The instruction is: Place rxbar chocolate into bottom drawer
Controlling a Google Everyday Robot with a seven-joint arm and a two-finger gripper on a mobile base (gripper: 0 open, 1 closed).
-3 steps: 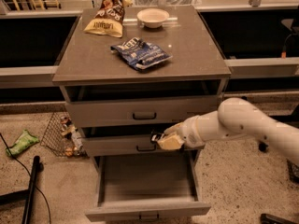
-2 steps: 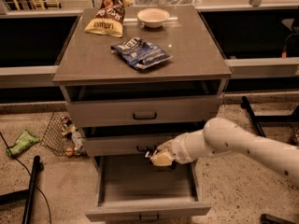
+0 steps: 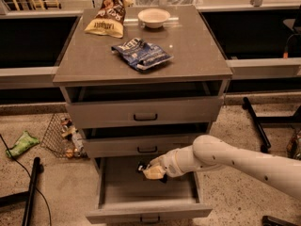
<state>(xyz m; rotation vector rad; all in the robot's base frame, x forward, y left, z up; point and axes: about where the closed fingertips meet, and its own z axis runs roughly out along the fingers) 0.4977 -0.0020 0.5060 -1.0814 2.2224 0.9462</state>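
Next, my gripper lets go of the rxbar chocolate on the bare bottom drawer's inside (image 3: 144,189), just behind the drawer's front handle.
The bottom drawer (image 3: 123,186) of the grey cabinet is pulled open and its floor shows bare. My gripper (image 3: 153,170) reaches in from the right on a white arm and hangs low inside the drawer, near its back middle. It is shut on the rxbar chocolate (image 3: 141,166), a small dark bar. The bar's ends stick out at the left and lower right of the fingers, and most of it is hidden by them.
Two shallower drawers (image 3: 145,112) sit above, slightly ajar. On the cabinet top lie a blue-and-white snack bag (image 3: 142,54), a yellow-and-brown chip bag (image 3: 107,18) and a white bowl (image 3: 154,17). A wire basket (image 3: 63,135) and a green wrapper (image 3: 21,144) are on the floor at left.
My gripper has moved down and left with the bar, from in front of the middle drawer into the open bottom drawer.
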